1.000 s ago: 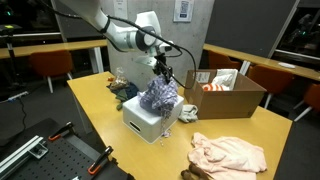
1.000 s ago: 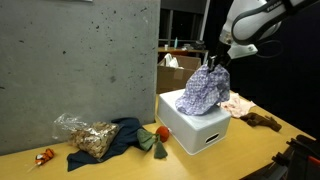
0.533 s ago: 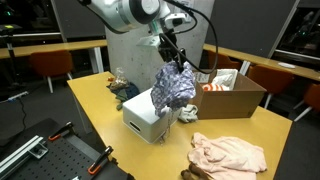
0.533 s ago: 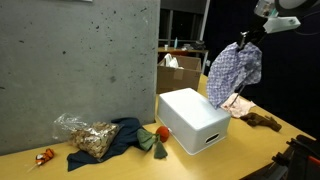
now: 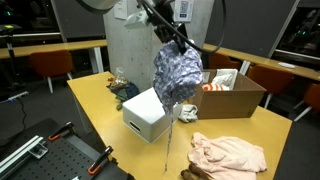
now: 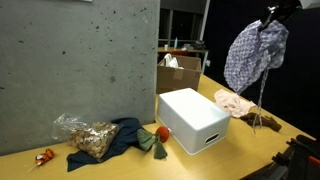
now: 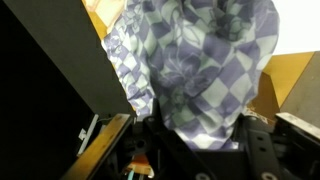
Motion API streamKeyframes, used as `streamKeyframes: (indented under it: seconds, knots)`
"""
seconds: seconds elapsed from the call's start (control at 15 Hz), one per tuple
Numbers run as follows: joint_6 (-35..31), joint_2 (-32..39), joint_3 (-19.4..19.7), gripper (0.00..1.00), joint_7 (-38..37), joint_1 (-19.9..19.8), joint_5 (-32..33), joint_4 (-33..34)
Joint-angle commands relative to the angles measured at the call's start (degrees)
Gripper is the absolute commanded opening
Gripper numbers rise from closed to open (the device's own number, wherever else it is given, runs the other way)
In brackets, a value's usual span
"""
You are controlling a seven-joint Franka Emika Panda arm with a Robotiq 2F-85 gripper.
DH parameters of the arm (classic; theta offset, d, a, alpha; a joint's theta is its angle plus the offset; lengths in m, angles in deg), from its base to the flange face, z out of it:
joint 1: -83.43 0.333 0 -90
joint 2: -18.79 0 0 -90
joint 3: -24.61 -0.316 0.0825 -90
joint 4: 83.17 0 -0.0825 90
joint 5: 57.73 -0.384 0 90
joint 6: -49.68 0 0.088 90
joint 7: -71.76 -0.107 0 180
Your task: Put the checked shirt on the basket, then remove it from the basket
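Note:
My gripper should release the checked shirt on the white basket's top [image 5: 149, 99], toward the side of the basket by the small toys.
The blue and white checked shirt [image 5: 178, 74] hangs in the air from my gripper [image 5: 181, 45], which is shut on its top. It hangs above and to the right of the white box-shaped basket [image 5: 144, 115], clear of its top. In an exterior view the shirt [image 6: 252, 56] hangs high at the right, beyond the basket [image 6: 195, 119], with the gripper [image 6: 270, 19] at the frame's top edge. In the wrist view the shirt [image 7: 195, 62] fills most of the picture and hides the fingertips.
An open cardboard box [image 5: 226, 92] stands behind the shirt. A pink cloth [image 5: 230, 152] lies at the table's front right. A dark cloth [image 6: 118, 137], a bag [image 6: 82, 133] and small toys [image 6: 157, 135] lie left of the basket by the concrete wall.
The gripper has risen with the shirt. A second ago the shirt lay draped on the basket's top; now it hangs free, higher and off to the side of the basket.

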Motion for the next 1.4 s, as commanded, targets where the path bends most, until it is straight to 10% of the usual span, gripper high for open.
streamKeyframes:
  seconds: [0.0, 0.47, 1.33]
  knots:
    - [-0.32, -7.67, -5.29, 0.34, -4.75, -1.77, 5.28, -2.82]
    - [-1.02, -9.91, -13.6, 0.34, -7.09, -3.33, 5.54, -1.03]
    - [-2.46, 19.98, -13.82, 0.34, -9.92, 4.13, 2.61, 12.33]
